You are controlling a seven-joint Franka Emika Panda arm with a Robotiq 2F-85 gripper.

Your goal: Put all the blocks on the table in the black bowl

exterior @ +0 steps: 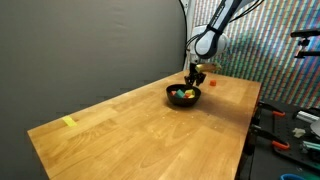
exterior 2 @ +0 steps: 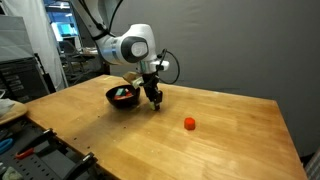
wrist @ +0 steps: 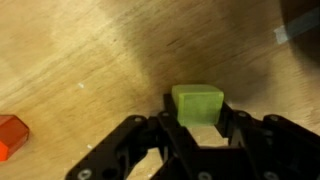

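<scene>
The green block, now low beside the black bowl, will be let go by my gripper beside the coloured blocks in the black bowl (exterior: 187, 92), near the rim closest to my arm.
A green block (wrist: 197, 103) sits between the two black fingers of my gripper (wrist: 197, 118), which are closed against its sides. In both exterior views the gripper (exterior 2: 153, 98) (exterior: 197, 73) is low over the table (exterior 2: 220, 140), right beside the black bowl (exterior 2: 112, 101) (exterior: 171, 99). The bowl holds several coloured blocks (exterior 2: 122, 95) (exterior: 183, 95). A red block (exterior 2: 189, 124) lies alone on the table; it also shows in an exterior view (exterior: 212, 83) and at the left edge of the wrist view (wrist: 10, 135).
A small yellow piece (exterior: 68, 122) lies near the left end of the table. Tools and clutter sit on benches off the table edges (exterior: 295, 125) (exterior 2: 25, 145). A dark curtain (exterior: 80, 40) hangs behind the table.
</scene>
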